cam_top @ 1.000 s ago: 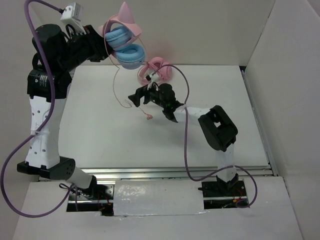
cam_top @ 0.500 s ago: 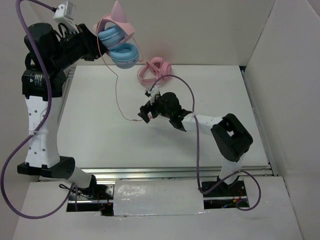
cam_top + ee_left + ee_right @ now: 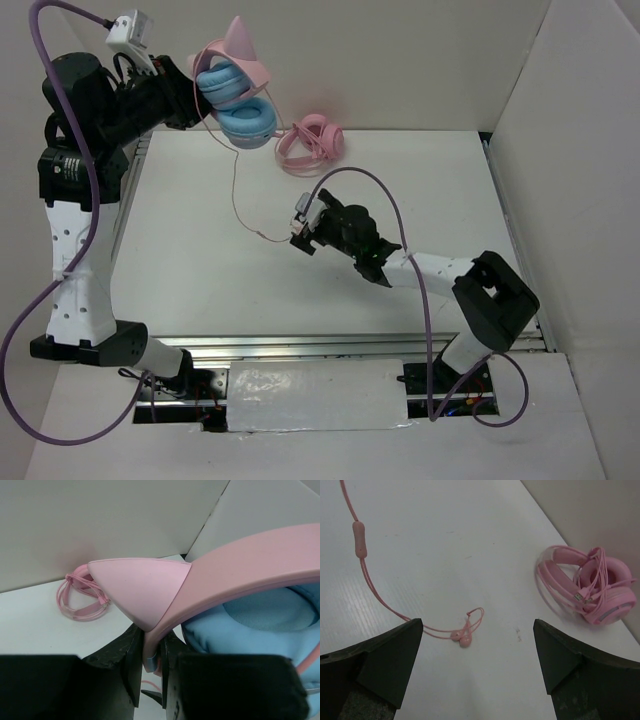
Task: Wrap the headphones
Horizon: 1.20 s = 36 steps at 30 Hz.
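Note:
Next, my right gripper needs to go to the headphones' pink cable and close on the cable's lower hanging part (image 3: 235,204), where it nears the table.
The headphones (image 3: 240,100) have light blue ear cups and a pink cat-ear headband (image 3: 240,570). They hang high over the table's far left. My left gripper (image 3: 203,88) (image 3: 150,665) is shut on the headband just below one cat ear. A thin pink cable (image 3: 235,185) (image 3: 370,585) drops to the table. The cable's end (image 3: 465,637) lies in a small loop on the white surface. My right gripper (image 3: 300,235) (image 3: 477,625) hovers open just above that end, with a finger on either side and nothing touching.
All-pink headphones (image 3: 310,143) (image 3: 592,587) with their cord bundled lie at the table's far edge by the back wall. A white side wall stands on the right. The right arm's purple cable (image 3: 385,200) arcs over the table's middle.
The left gripper carried the headphones a little left. The right gripper moved toward the near side and lower, over the cable end, which was already lying on the table.

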Each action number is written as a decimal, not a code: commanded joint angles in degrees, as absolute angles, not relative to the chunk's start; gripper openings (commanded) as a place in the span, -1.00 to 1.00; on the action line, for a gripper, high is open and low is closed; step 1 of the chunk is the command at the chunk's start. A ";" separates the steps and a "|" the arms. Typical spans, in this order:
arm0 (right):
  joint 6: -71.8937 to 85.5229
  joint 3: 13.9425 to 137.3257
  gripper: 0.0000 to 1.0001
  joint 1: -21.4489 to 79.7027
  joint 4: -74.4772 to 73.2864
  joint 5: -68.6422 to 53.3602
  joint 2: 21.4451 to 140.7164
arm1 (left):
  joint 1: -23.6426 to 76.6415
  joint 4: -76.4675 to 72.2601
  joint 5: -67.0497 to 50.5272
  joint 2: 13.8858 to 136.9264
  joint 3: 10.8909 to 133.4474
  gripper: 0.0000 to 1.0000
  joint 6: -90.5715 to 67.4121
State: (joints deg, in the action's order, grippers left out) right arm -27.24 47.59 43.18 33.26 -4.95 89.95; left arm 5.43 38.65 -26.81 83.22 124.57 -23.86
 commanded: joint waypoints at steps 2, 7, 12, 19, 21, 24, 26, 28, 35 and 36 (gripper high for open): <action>-27.79 50.70 0.99 44.91 35.06 -8.08 89.73 | 5.10 34.10 -28.91 81.83 125.68 -1.00 -23.82; -23.02 56.50 0.99 47.63 33.76 -16.50 95.43 | 5.10 34.71 -29.00 82.18 126.82 -1.00 -23.56; -25.40 60.72 0.99 49.66 32.96 -18.19 100.97 | 5.10 35.68 -29.27 82.35 127.53 -1.00 -23.12; -20.93 67.68 0.99 49.22 37.65 -17.23 106.61 | 5.01 35.86 -28.39 81.57 127.71 -1.00 -22.76; -18.29 68.89 0.99 49.22 43.48 -16.17 108.62 | 5.10 35.42 -28.65 81.12 126.92 -1.00 -22.94; -17.40 76.51 0.99 49.22 39.76 -17.48 112.83 | 5.10 35.24 -28.74 80.86 126.91 -1.00 -22.76; -17.14 79.44 0.99 49.22 38.85 -19.15 116.08 | 5.10 35.24 -28.83 80.68 126.91 -1.00 -22.41; -16.70 82.08 0.96 49.31 38.85 -20.39 117.76 | 5.01 35.07 -28.83 80.33 126.39 -1.00 -21.97; -10.47 85.62 -0.50 48.52 35.94 -18.64 118.58 | 5.01 34.46 -27.60 79.19 124.81 -1.00 -21.80; -9.85 84.04 -0.68 47.91 37.43 -18.20 117.35 | 5.01 34.45 -26.73 79.02 124.63 -1.00 -21.62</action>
